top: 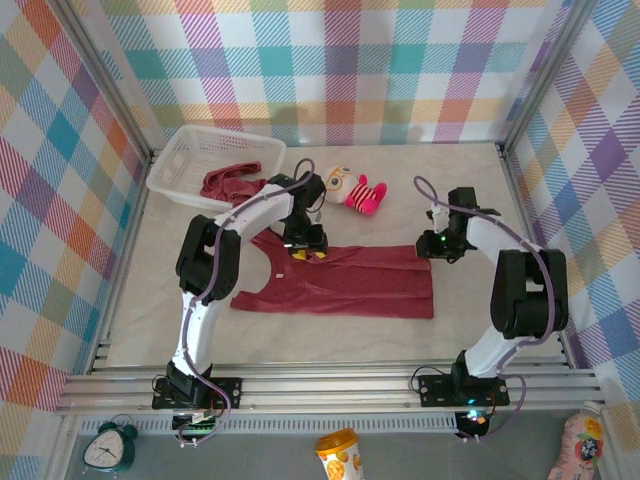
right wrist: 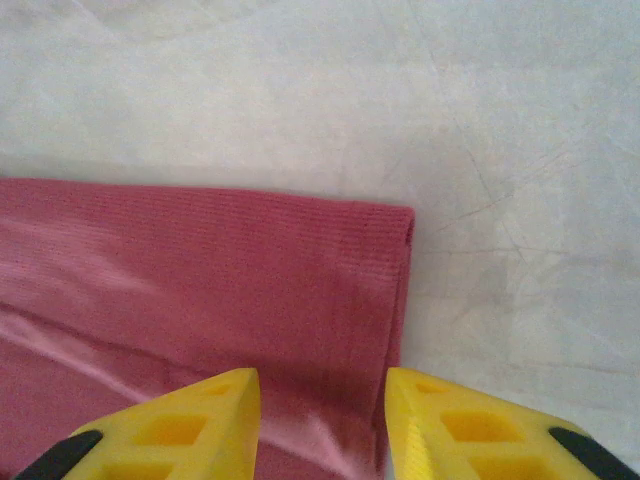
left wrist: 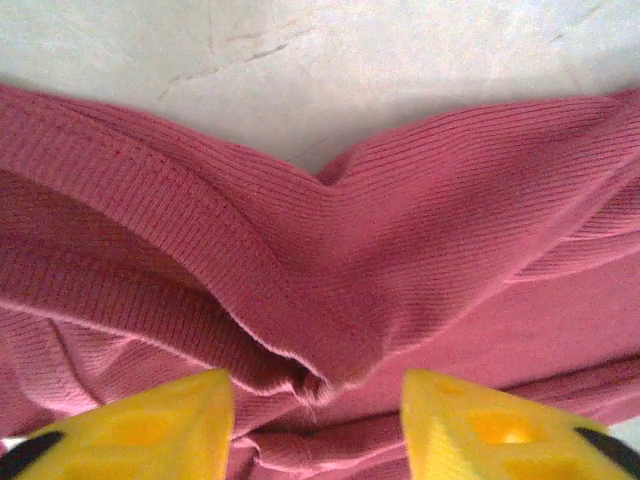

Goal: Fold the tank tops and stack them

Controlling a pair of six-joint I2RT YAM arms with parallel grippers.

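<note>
My left gripper is above bunched cloth and the tank top's far strap sticks out beyond it, so I will take the strap's end (top: 264, 240) and bring it nearer.
A maroon tank top (top: 340, 285) lies folded lengthwise into a wide band mid-table. My left gripper (top: 305, 243) hovers at its far left edge by the neckline. In the left wrist view its yellow fingers are apart over a bunched ridge of the cloth (left wrist: 420, 230), so the left gripper (left wrist: 318, 385) is open and grips nothing. My right gripper (top: 437, 247) is at the far right corner. There the right gripper (right wrist: 322, 385) stands open, straddling the flat hem corner (right wrist: 200, 270) without pinching it. A second maroon tank top (top: 228, 183) lies crumpled inside the basket.
A white basket (top: 190, 160) sits at the back left. A striped plush doll (top: 355, 190) lies just beyond the spread top. Plaid walls close three sides, and metal rails (top: 330, 385) run along the near edge. Bare table shows to the right of the top (right wrist: 520, 200).
</note>
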